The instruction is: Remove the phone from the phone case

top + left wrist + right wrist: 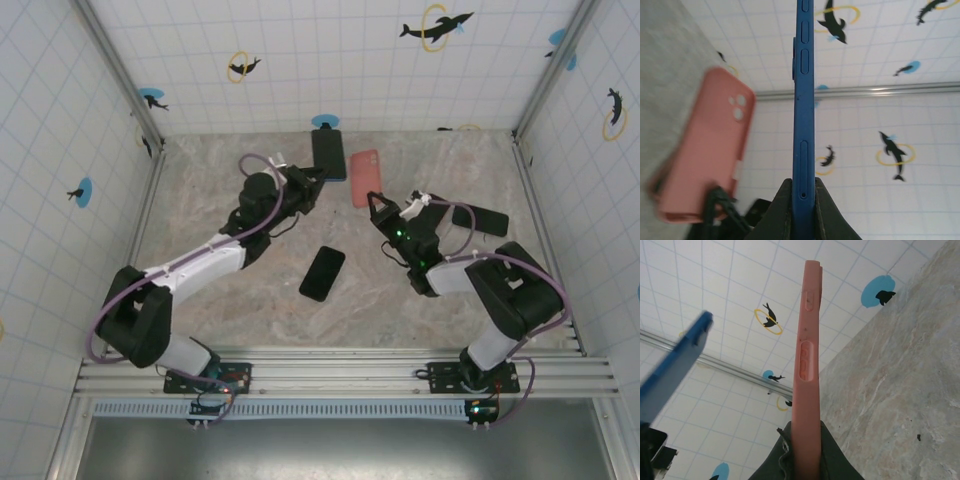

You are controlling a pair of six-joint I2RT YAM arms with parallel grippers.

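Next, my left gripper lets go of the blue phone on bare marble between the gripper's wrist and the middle of the table.
My left gripper [315, 178] is shut on the lower end of a blue phone [328, 155], which is lifted off the table. In the left wrist view the phone [803, 100] stands edge-on between the black fingers [777, 210], its side buttons and tray slot showing. My right gripper [378, 203] is shut on one end of the pink phone case [365, 177]. The case [806, 380] rises edge-on from its jaws. Phone and case are apart, side by side near the back of the table. The case [710, 160] appears blurred left of the phone, camera holes visible.
A black phone [322, 273] lies flat in the middle of the marble table [230, 300]. Another dark flat device [480, 219] lies behind my right arm. Tiled walls with dolphin stickers close in the back and both sides.
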